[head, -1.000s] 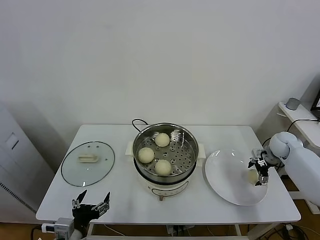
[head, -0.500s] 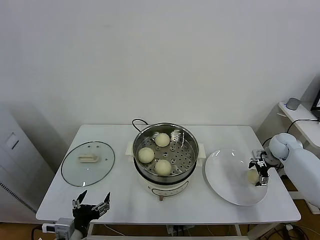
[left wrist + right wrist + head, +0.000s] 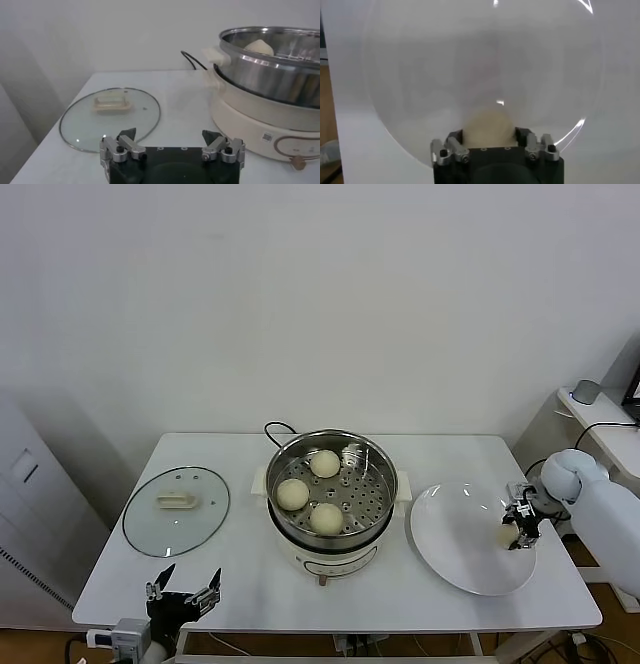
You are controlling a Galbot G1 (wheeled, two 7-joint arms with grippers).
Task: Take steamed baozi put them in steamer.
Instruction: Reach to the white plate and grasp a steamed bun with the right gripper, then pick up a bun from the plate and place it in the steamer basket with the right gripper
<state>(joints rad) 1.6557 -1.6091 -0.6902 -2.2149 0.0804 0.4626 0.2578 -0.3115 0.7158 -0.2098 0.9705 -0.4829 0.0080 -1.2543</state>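
Note:
My right gripper is holding a baozi. It will release the baozi on the steamer's empty side [image 3: 360, 477] toward the white plate, next to the other baozi.
The steamer [image 3: 372, 450] stands mid-table on its white pot base, and three steamed baozi [image 3: 324, 463] [image 3: 292, 494] [image 3: 326, 517] lie in it. A fourth baozi [image 3: 506, 536] sits at the right edge of the white plate [image 3: 455, 539]. My right gripper [image 3: 518, 524] is down on it, both fingers pressed against its sides. The right wrist view shows that cream bun [image 3: 489, 125] filling the gap between the jaws of the right gripper [image 3: 489, 136]. My left gripper [image 3: 182, 599] waits open at the table's front left edge, holding nothing.
A glass lid [image 3: 176, 509] with a beige handle lies flat on the left of the table, ahead of the left gripper [image 3: 172, 138]. A black cord [image 3: 275, 427] loops behind the pot. A side table with a grey object [image 3: 585, 392] stands at far right.
The right gripper's fingers have come together on the baozi on the plate and shifted slightly right. The left arm has not moved.

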